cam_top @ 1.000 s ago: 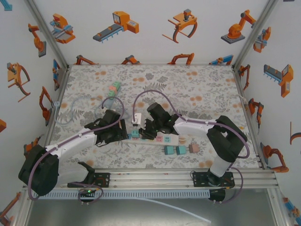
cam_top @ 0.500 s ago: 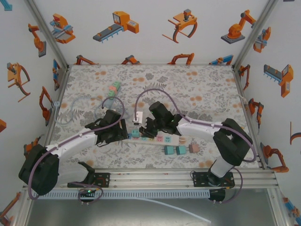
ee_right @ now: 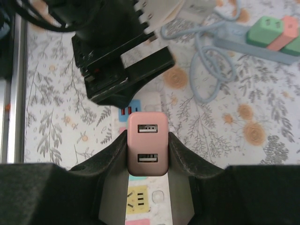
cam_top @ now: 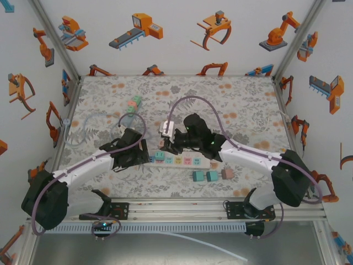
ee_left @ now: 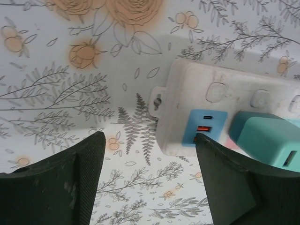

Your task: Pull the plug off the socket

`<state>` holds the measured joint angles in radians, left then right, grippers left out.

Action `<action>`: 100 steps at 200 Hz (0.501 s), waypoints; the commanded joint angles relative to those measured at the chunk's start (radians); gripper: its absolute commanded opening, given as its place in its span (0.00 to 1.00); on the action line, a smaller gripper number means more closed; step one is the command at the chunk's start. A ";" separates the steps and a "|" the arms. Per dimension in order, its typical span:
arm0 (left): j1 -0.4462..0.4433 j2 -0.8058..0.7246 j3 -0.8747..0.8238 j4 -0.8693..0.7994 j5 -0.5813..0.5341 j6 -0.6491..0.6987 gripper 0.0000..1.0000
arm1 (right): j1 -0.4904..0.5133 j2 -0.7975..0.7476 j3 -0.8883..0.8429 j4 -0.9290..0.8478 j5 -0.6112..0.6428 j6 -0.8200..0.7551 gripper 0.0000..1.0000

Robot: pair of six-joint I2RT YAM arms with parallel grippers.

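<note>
Next, I set the pink plug, now lifted clear above the power strip, down with my right gripper on the table (cam_top: 181, 174) before the white strip's uncovered pink socket, next to the teal cubes.
A pink plug (ee_right: 146, 143) with two USB ports sits clamped between my right gripper's (ee_right: 146, 140) fingers, lifted clear above the white power strip (ee_right: 154, 197). From the top view the plug (cam_top: 167, 128) hangs behind the strip (cam_top: 182, 160), with the right gripper (cam_top: 169, 133) shut on it. My left gripper (ee_left: 149, 140) stands open at the strip's left end (ee_left: 187, 108), its right finger (ee_left: 248, 187) by the blue USB panel (ee_left: 204, 127). A teal plug (ee_left: 272, 138) remains in the strip. In the top view the left gripper (cam_top: 146, 156) lies at that same end.
A second, light blue strip (cam_top: 132, 103) with green and pink plugs lies at the back left, its cable (cam_top: 83, 132) looping toward the left wall. Two teal cubes (cam_top: 204, 176) and a pink one (cam_top: 226, 173) lie loose in front of the white strip.
My right gripper has risen from the strip with the pink plug in it, its arm stretching out to the right. The left arm has held still.
</note>
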<state>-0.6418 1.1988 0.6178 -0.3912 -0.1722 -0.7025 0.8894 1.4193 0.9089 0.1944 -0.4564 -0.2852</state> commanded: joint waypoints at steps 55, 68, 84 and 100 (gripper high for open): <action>-0.007 -0.216 0.127 -0.138 0.070 0.146 0.85 | 0.022 -0.320 -0.185 0.219 0.513 0.820 0.12; -0.007 -0.271 0.135 -0.140 0.107 0.191 0.86 | 0.026 -0.379 -0.204 0.142 0.570 0.944 0.12; -0.006 -0.336 0.148 -0.138 0.157 0.258 0.87 | 0.028 -0.446 -0.205 0.001 0.616 1.061 0.13; -0.007 -0.391 0.168 -0.136 0.225 0.336 0.89 | 0.032 -0.494 -0.214 -0.123 0.649 1.185 0.14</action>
<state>-0.6426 0.8791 0.7391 -0.5018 -0.0647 -0.5179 0.9089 0.9951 0.7124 0.2565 0.0513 0.5892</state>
